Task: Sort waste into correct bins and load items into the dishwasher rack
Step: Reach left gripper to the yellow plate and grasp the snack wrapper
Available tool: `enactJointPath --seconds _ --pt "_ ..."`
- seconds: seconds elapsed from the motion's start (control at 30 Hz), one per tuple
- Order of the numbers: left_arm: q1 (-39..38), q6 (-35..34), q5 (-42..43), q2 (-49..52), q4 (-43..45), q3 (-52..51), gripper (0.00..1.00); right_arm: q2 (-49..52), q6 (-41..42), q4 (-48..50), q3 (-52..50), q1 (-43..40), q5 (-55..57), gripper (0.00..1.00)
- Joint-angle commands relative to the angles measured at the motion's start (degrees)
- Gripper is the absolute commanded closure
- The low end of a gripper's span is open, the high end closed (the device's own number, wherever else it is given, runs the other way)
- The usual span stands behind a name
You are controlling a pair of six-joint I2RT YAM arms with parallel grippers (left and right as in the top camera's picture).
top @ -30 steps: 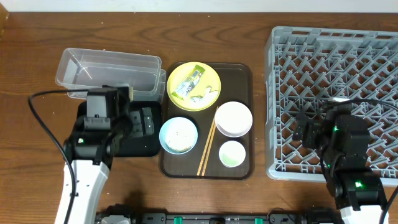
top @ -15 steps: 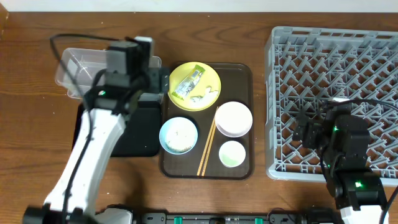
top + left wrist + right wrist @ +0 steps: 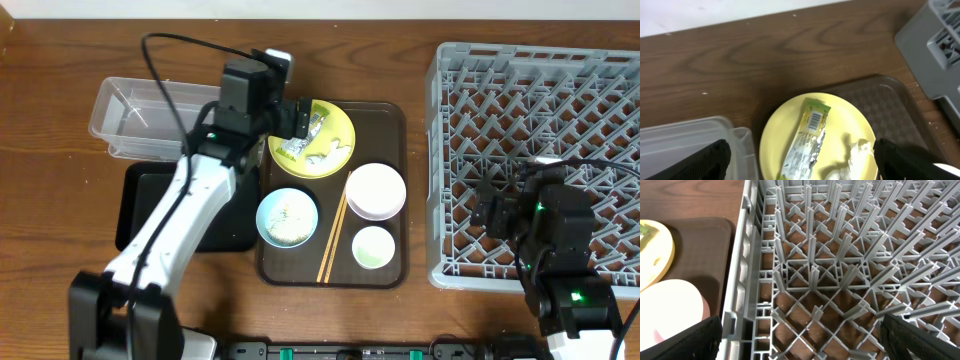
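My left gripper needs to close around the silver middle (image 3: 304, 136) (image 3: 803, 151) of the yellow-green wrapper, beside the barcode of the wrapper, where it lies on the yellow plate.
My left gripper (image 3: 292, 116) is open and hovers over the left side of the yellow plate (image 3: 338, 135). In the left wrist view the yellow-green wrapper (image 3: 809, 137) and crumpled white paper (image 3: 858, 152) lie on the plate (image 3: 777, 145), between my open fingers (image 3: 802, 162). The pale blue bowl (image 3: 288, 217) holds rice scraps. The white bowl (image 3: 375, 190), green cup (image 3: 373, 247) and chopsticks (image 3: 332, 240) lie on the brown tray. My right gripper (image 3: 497, 212) is open and empty over the grey rack (image 3: 540, 90), as its wrist view (image 3: 800, 340) shows.
The brown serving tray (image 3: 392, 118) carries the dishes. The clear tub (image 3: 150, 112) stands at the back left, with the black tray (image 3: 150, 215) in front of it. The left arm stretches across the black tray. The rack (image 3: 840, 255) fills the right side.
My left arm has swung right and away from me, from over the black tray, past the clear tub, to above the yellow plate. The right arm has not moved.
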Motion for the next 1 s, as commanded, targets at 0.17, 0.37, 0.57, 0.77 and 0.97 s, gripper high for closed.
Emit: enactJointPath --seconds 0.17,0.37,0.57,0.77,0.97 --pt "-2.5 0.5 0.6 9.9 3.6 0.9 0.07 0.0 -0.3 0.0 1.3 0.4 0.8 0.01" --pt "-3.6 0.5 0.6 15.3 4.0 0.9 0.14 0.0 -0.3 -0.4 1.3 0.4 0.8 0.01" --pt "-3.6 0.5 0.6 19.4 4.4 0.9 0.15 0.0 -0.3 -1.3 1.3 0.4 0.8 0.01" --pt "-3.6 0.5 0.6 22.2 4.3 0.9 0.27 0.0 -0.3 -1.5 1.3 0.4 0.8 0.01" --pt "-3.6 0.5 0.6 22.5 4.0 0.9 0.52 0.0 -0.3 -1.5 1.3 0.4 0.8 0.01"
